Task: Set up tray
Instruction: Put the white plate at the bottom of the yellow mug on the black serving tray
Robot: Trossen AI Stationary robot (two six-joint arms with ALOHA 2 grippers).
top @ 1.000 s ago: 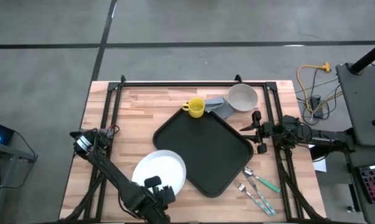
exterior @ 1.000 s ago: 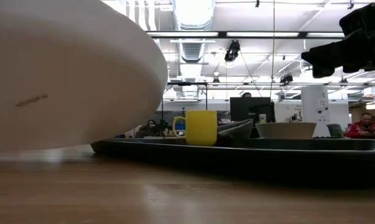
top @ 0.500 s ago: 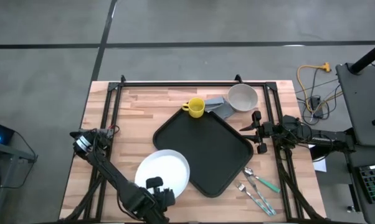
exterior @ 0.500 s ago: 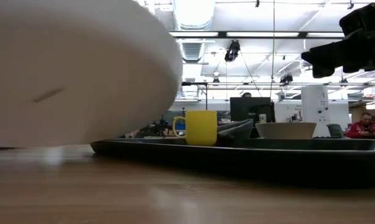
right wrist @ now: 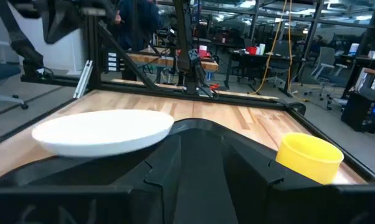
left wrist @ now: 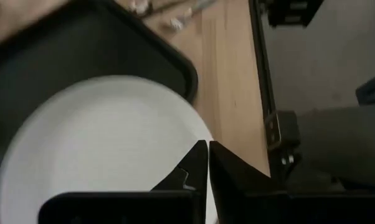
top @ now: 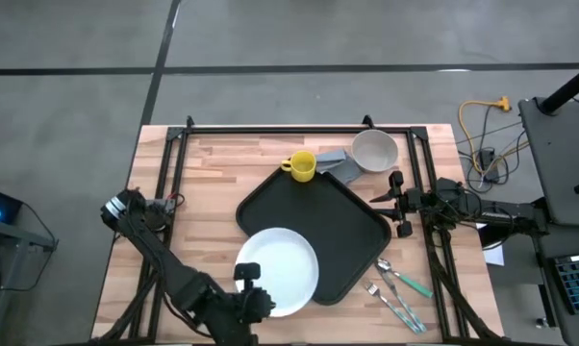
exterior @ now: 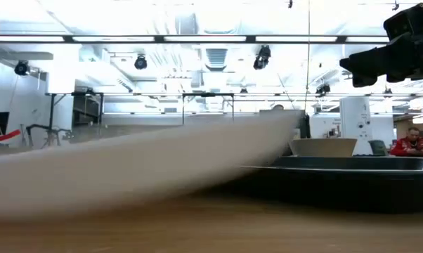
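The left gripper holds the tilted plate's rim only at the fingertips, so it should lower the plate, open and grip the plate's near rim (top: pixel 284 314) deeper between its fingers.
The black tray (top: pixel 318 226) lies slantwise on the middle of the table. A round white plate (top: pixel 277 271) hangs over the tray's near-left corner, and my left gripper (top: pixel 251 286) is shut on its near rim. In the low view the plate (exterior: pixel 141 165) is a tilted blur, low at the near side and rising toward the tray (exterior: pixel 352 184). My right gripper (top: pixel 386 200) waits part open at the tray's right corner, touching nothing. The right wrist view shows the plate (right wrist: pixel 103 132) above the tray's far side. My left gripper (left wrist: pixel 207 144) pinches the plate's rim (left wrist: pixel 189 134) on its near side between its two fingers. The fingers come from the left, slanting down. The plate is lifted and tilted, its far part over the tray's corner (left wrist: pixel 175 59); whether it touches the tray I cannot tell.
A yellow mug (top: pixel 302 165), a grey folded cloth (top: pixel 338 161) and a grey bowl (top: pixel 374 150) stand by the tray's far edge. Cutlery (top: pixel 397 288) lies on the wood near the tray's right corner. Metal frame bars run along the table's left, right and far sides.
My left gripper has moved toward the table's right, still shut on the plate. The plate has gone with it a little further right over the tray's near-left corner, and it has tipped, far edge up.
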